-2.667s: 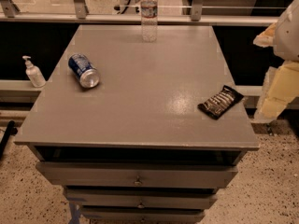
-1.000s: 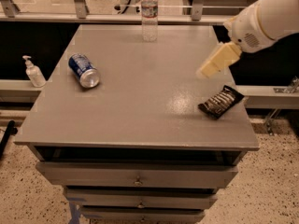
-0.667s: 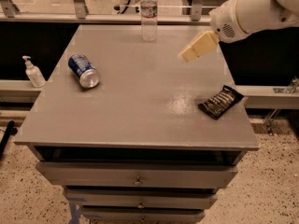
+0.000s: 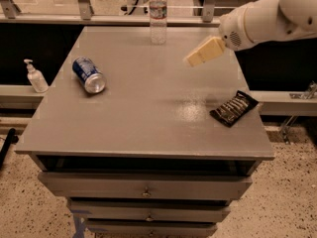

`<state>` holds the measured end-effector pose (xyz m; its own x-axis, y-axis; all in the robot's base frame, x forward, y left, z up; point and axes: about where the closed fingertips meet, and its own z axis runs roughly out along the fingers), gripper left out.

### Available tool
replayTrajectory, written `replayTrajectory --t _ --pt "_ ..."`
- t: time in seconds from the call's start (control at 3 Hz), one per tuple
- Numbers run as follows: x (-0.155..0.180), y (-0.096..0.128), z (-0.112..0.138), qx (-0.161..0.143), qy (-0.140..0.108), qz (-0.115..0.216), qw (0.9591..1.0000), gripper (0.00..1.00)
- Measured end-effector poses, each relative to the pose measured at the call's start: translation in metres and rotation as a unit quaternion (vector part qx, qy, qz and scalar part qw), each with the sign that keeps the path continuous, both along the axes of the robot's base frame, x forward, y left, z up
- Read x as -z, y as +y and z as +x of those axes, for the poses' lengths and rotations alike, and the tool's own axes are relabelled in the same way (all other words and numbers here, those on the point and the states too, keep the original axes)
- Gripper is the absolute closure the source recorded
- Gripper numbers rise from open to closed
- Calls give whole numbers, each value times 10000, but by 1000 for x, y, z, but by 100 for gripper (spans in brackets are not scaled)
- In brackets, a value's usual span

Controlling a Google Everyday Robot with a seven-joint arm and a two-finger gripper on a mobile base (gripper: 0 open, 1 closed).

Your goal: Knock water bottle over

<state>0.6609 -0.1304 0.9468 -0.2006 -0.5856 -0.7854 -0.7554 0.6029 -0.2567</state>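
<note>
Next, I should move my gripper to the water bottle's lower half (image 4: 158,27) and close it there, because that hold lets it tip the bottle over.
The water bottle (image 4: 158,15), clear ribbed plastic with a white cap and a coloured label band, stands upright at the far edge of the grey table (image 4: 143,118), near its middle. My gripper (image 4: 192,60) hangs above the table on the white arm that reaches in from the upper right. It is to the right of the bottle and a little nearer to the camera, apart from it. Its cream-coloured fingers point down and to the left.
A blue soda can (image 4: 89,75) lies on its side on the left of the table. A dark snack packet (image 4: 234,108) lies near the right edge. A small white pump dispenser (image 4: 35,77) stands on a ledge left of the table. Drawers sit below the tabletop.
My arm came in from the right edge and swung the gripper left and toward the far side, closer to the water bottle. The bottle, can and packet have not moved.
</note>
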Motion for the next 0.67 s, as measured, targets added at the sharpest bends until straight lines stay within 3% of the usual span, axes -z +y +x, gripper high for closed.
replayTrajectory --t 0.33,0.67 --pt "26 27 45 187 -187 636 9976 0" --pt "40 58 98 277 -434 1264 9906 0"
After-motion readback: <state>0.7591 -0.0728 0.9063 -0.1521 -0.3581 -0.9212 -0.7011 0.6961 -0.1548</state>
